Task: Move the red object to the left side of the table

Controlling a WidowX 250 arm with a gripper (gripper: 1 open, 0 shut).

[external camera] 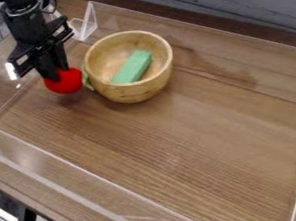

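My gripper is going to release the red object on the wood point(49, 77) between the wooden bowl and the clear acrylic side.
The red object point(64, 82) is a small round red toy with a pale green tip on its right side. It sits low at the table point(183, 149) surface, just left of the wooden bowl point(130, 66). My black gripper point(56, 73) comes straight down from above and is shut on the red object, covering its top. Whether the toy rests on the wood or hangs just above it I cannot tell.
The wooden bowl holds a green block point(134, 67). Low clear acrylic walls point(7, 149) run along the tabletop's edges, one close behind and left of the gripper. A clear folded piece point(85, 21) stands behind the bowl.
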